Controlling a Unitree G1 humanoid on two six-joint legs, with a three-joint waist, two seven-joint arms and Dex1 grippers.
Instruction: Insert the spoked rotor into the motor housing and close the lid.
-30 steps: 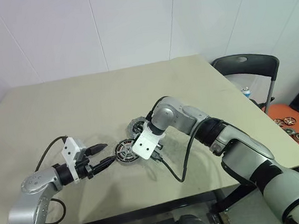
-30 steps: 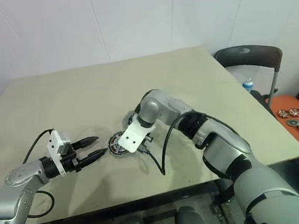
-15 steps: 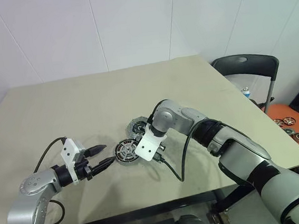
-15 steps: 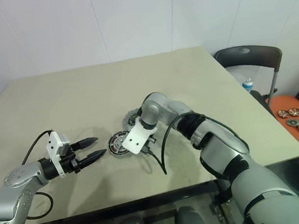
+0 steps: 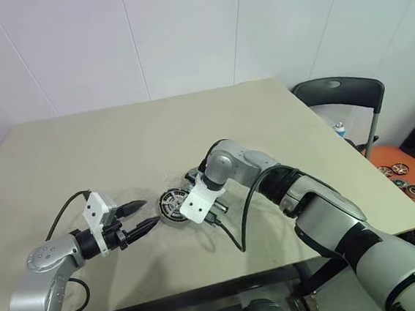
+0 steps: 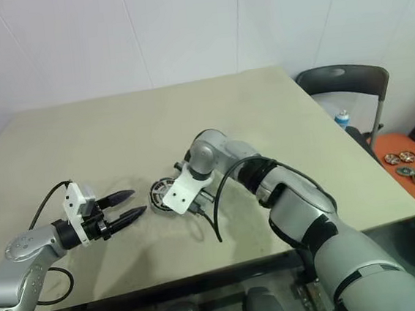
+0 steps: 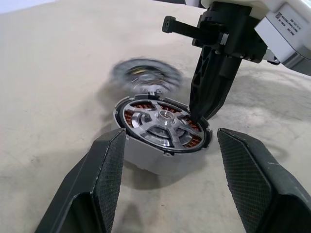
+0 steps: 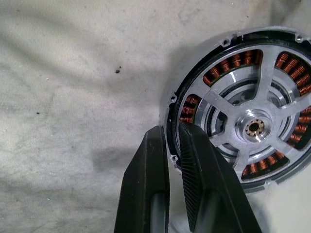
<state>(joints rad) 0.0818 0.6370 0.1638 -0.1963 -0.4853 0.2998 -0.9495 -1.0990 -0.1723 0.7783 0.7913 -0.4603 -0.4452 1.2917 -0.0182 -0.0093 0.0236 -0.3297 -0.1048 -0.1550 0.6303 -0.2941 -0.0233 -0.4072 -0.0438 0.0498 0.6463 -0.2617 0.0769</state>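
Note:
The motor housing's rim is held by my right gripper and the lid lies open beyond, so next my right gripper opens, backs away and swings the lid over by its free edge (image 7: 145, 62).
The motor housing (image 7: 163, 133) lies flat on the table, a silver case with copper windings around a silvery spoked centre. My right gripper (image 8: 173, 141) points steeply down at it. Its two fingers are almost together, pinching the housing's rim, one inside and one outside. My left gripper (image 5: 148, 213) hovers low just left of the housing, open wide and touching nothing, its fingers (image 7: 104, 170) pointing toward the housing but stopping short of it. Behind the housing lies a second round greyish part (image 7: 146, 75), blurred; I cannot tell whether it is the spoked rotor or the lid.
The beige table (image 5: 119, 149) stretches far beyond the parts. A black cable (image 5: 237, 233) loops from my right wrist over the table front. A black chair (image 5: 337, 88) stands past the right edge, beside an orange mat (image 5: 408, 180) with round parts on the floor.
My right gripper's fingers have closed from half open onto the housing's rim. The left gripper has stayed open and still.

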